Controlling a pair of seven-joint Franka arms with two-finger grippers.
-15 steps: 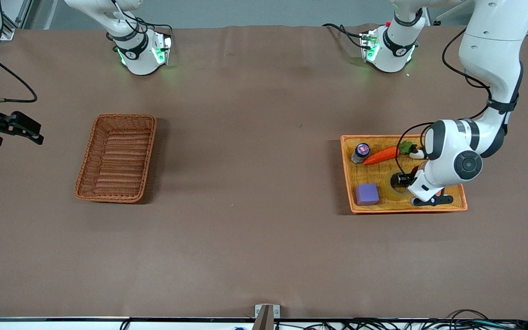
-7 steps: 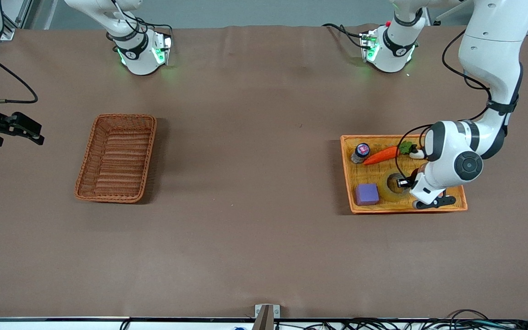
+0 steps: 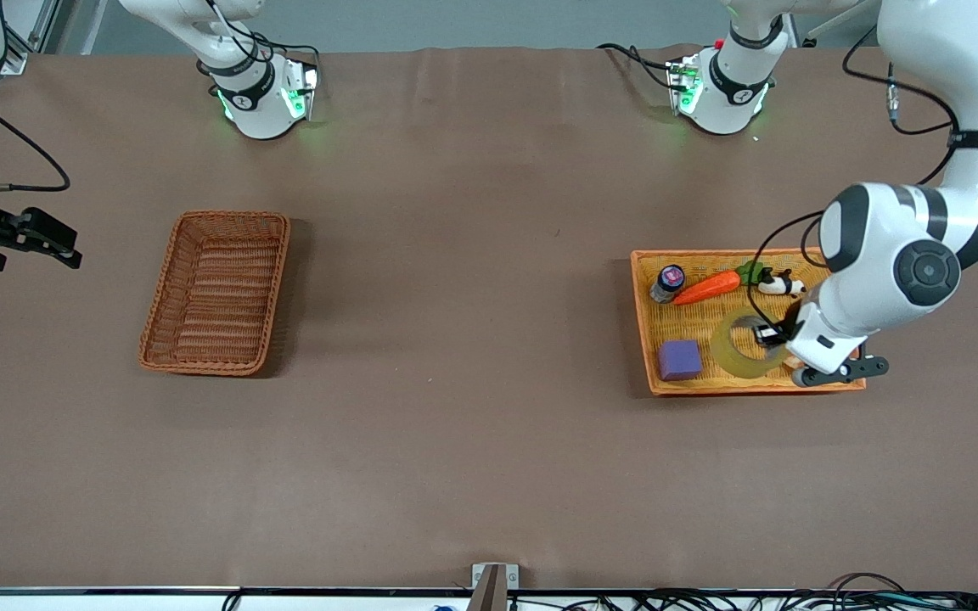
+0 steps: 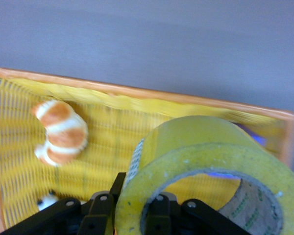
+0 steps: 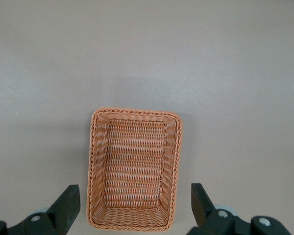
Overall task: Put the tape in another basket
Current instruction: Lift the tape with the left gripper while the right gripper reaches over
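Note:
My left gripper has the tape. It will let it go about midway [image 3: 436, 296] between the orange-yellow tray and the reddish-brown basket.
The yellowish tape roll [image 3: 739, 346] is tilted up above the orange-yellow tray [image 3: 829, 386], clamped by my left gripper [image 3: 771, 336] with one finger inside its hole and one outside. In the left wrist view the tape [image 4: 206, 161] fills the near field, pinched in my left gripper [image 4: 132, 208]. The reddish-brown wicker basket [image 3: 216, 291] stands empty toward the right arm's end of the table; it also shows in the right wrist view [image 5: 134, 169]. My right gripper [image 3: 52, 238] waits open in the air at that end; its fingers [image 5: 66, 205] frame the basket.
The tray holds a purple cube [image 3: 679, 359], a toy carrot [image 3: 707, 288], a small dark bottle [image 3: 668, 282] and a small white-and-brown toy [image 3: 779, 285], which also shows in the left wrist view [image 4: 59, 132]. Brown table surface lies between tray and basket.
My left gripper has risen and moved toward the left arm's end of the tray, lifting the tape off the tray floor and tilting it. The right arm has not moved.

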